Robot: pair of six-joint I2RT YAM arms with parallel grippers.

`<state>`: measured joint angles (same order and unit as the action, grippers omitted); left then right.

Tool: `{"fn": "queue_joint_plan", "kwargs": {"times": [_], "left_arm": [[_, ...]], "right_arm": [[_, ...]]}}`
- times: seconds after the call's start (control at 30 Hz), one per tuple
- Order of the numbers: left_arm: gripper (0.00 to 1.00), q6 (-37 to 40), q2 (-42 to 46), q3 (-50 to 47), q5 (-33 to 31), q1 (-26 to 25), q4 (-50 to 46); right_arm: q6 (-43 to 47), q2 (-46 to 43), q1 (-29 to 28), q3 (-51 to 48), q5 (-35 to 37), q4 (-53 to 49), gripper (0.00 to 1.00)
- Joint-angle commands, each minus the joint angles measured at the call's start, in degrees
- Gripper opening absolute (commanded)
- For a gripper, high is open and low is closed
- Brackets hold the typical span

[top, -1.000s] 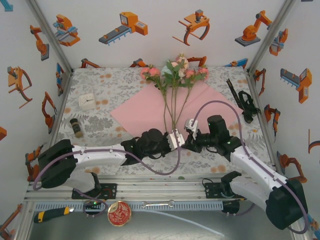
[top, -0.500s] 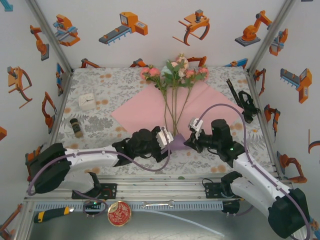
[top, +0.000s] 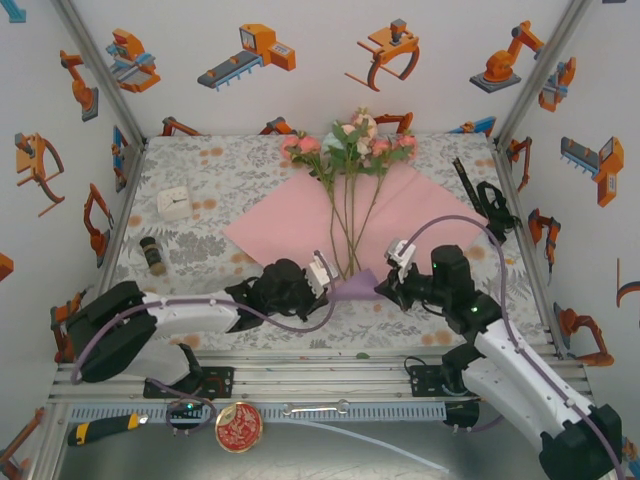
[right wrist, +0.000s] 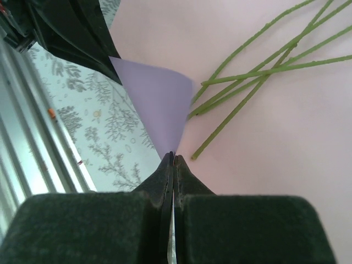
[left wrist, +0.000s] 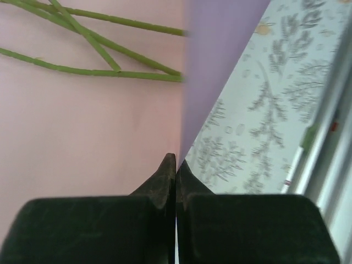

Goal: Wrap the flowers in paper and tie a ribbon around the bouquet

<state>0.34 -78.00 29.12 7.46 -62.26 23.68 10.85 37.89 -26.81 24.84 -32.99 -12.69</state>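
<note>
The lilac flap reaches only the stem ends, so my left gripper will keep hold of the flap's edge (top: 336, 285) while my right gripper brings more paper over the stems.
The paper (top: 285, 225) lies pink face up on the tablecloth. Across it lie the flowers (top: 352, 140), blooms at the far edge and stems (top: 347, 225) pointing toward me. The paper's near corner (top: 358, 285) is folded up, lilac underside showing. My left gripper (top: 325, 274) is shut on that raised fold from the left; in the left wrist view its gripper (left wrist: 176, 160) pinches the lilac flap (left wrist: 214, 66) beside the stems (left wrist: 82, 70). My right gripper (top: 386, 284) is shut on the same flap from the right, pinching (right wrist: 172, 157) the lilac corner (right wrist: 159, 104) near the stem ends (right wrist: 247, 82). The black ribbon (top: 466, 182) lies at the right edge.
A white cube (top: 175, 203) and a small dark jar (top: 152, 254) stand on the table's left side. A black bundle (top: 496, 214) lies by the ribbon. The metal rail (top: 320, 382) runs along the near edge, with a red round tin (top: 239, 427) below it.
The left gripper slid left and down, shut on the paper's near fold. The right arm drew to the right with the corner, and the lilac flap now stands between them.
</note>
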Motion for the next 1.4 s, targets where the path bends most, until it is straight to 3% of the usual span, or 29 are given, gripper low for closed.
{"fn": "queue_joint_plan", "kwargs": {"times": [0.0,0.1,0.17,0.27,0.33,0.37,0.47,0.53,0.57,0.77,0.9,1.03,1.17,1.3,1.37], "left_arm": [[0.00,-5.28,3.92,-1.45,-0.13,-4.60,-3.93],[0.04,-6.67,5.33,-1.55,-3.69,-7.00,-5.39],[0.16,-6.74,5.65,-2.06,-6.85,-7.02,-3.50],[0.23,-4.67,4.12,-0.75,-10.97,-6.30,-2.56],[0.25,-4.25,1.93,0.24,-11.29,-5.16,-2.02],[0.31,-4.28,0.60,0.56,-10.59,-4.61,-1.22],[0.43,-5.09,-2.41,0.83,-7.66,-3.49,1.66],[0.48,-5.61,-3.34,1.37,-4.98,-3.13,2.37],[0.50,-5.90,-3.48,1.45,-3.78,-3.05,2.73],[0.61,-9.66,-3.69,0.01,0.57,-1.66,6.92],[0.44,-11.71,-5.65,0.64,3.35,-0.25,8.49],[0.15,-12.29,-7.31,1.71,2.43,0.47,7.70],[0.00,-12.76,-7.37,1.70,-0.17,1.78,8.20],[0.00,-13.15,-8.00,2.07,-3.39,2.66,8.18],[0.00,-13.04,-8.95,2.39,-4.89,2.96,8.46]], "right_arm": [[-1.00,-4.99,-0.09,2.65,-2.57,-7.88,0.00],[-2.51,-7.97,-0.18,3.61,-0.93,-10.03,0.00],[-2.49,-7.60,-0.12,3.90,1.82,-9.08,0.00],[-2.33,-3.57,-0.12,3.89,7.64,-3.99,0.00],[-1.88,0.44,-0.09,3.58,9.74,0.86,0.00],[-1.89,2.94,-0.13,3.48,9.93,3.69,0.00],[-1.22,10.07,0.02,3.25,9.59,10.09,0.10],[-0.01,14.93,0.08,4.18,9.33,10.28,0.33],[0.11,17.05,0.13,4.92,8.83,9.78,0.39],[-1.82,23.55,0.43,6.31,9.23,12.57,0.41],[-3.01,27.22,0.53,9.37,10.53,11.91,0.24],[-4.10,27.85,0.54,10.71,12.99,14.49,0.01],[-3.34,28.16,1.05,12.98,15.19,13.83,0.00],[-2.92,30.50,1.47,14.23,16.33,14.19,0.02],[-3.63,32.40,1.58,15.08,18.00,13.48,0.10]]}}
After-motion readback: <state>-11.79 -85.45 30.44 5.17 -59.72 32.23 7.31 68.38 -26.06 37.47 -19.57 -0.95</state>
